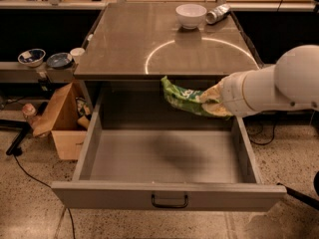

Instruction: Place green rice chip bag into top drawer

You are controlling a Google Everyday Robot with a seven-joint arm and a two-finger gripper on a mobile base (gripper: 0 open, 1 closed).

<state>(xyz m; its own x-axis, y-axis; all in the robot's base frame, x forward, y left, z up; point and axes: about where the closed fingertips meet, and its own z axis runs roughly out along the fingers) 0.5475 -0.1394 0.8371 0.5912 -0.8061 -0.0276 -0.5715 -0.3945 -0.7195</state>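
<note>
The robot's gripper will release the green rice chip bag, now hanging over the open top drawer, on the grey drawer's bottom (182,130), near the middle of the drawer's back side.
The green rice chip bag (183,96) is crinkly bright green with yellowish patches. It hangs in the air over the back right part of the open top drawer (164,158), just below the tabletop's front edge. My gripper (215,104) comes in from the right on a white arm and is shut on the bag's right end; the fingers show at that end. The drawer is pulled fully out, with a plain grey interior and a dark handle (169,201) on its front panel.
A white bowl (191,15) and a lying can (218,14) sit at the back of the grey tabletop (149,39). An open cardboard box (62,121) stands on the floor at the left. Two bowls (31,57) rest on a low left shelf.
</note>
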